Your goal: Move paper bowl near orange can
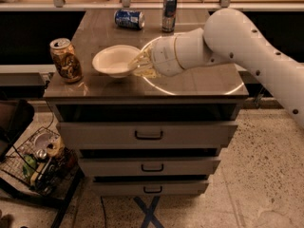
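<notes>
Next, I release the paper bowl from my gripper on the countertop (108,70), close to the countertop's front edge and right beside the orange can.
The off-white paper bowl (115,60) is held just above the countertop (199,82), left of centre. My gripper (138,62) comes in from the right on the white arm and is shut on the bowl's right rim. The orange can (66,60) stands upright at the counter's front left corner, a short gap left of the bowl.
A blue can (129,19) lies on its side at the back of the counter. A tall slim blue-silver can (169,12) stands right of it. Drawers sit below the counter. A wire basket (40,161) of items is on the floor at the left.
</notes>
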Motion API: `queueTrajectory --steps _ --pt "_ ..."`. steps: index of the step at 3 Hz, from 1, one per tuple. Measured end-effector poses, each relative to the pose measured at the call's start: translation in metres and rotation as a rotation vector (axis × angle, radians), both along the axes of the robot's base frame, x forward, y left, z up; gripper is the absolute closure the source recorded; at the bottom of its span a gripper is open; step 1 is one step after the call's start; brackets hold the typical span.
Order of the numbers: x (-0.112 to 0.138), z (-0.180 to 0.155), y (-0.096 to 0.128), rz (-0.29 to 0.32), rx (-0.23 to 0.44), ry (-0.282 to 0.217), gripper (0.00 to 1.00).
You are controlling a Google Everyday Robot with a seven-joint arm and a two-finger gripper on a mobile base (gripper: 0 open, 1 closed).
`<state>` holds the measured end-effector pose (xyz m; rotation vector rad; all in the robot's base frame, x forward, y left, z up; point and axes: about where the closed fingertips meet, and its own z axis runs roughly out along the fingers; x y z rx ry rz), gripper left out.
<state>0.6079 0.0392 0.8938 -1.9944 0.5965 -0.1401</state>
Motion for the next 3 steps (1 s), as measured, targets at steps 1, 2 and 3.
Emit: queueTrajectory --steps 1,2,3 --pt "-0.001 -0.002 0.015 0.032 0.019 -0.001 1.0" --pt "-0.007 -0.017 0.024 0.048 0.041 0.027 1.0" --pt "-0.023 -0.046 0.034 0.05 0.079 0.095 0.98"
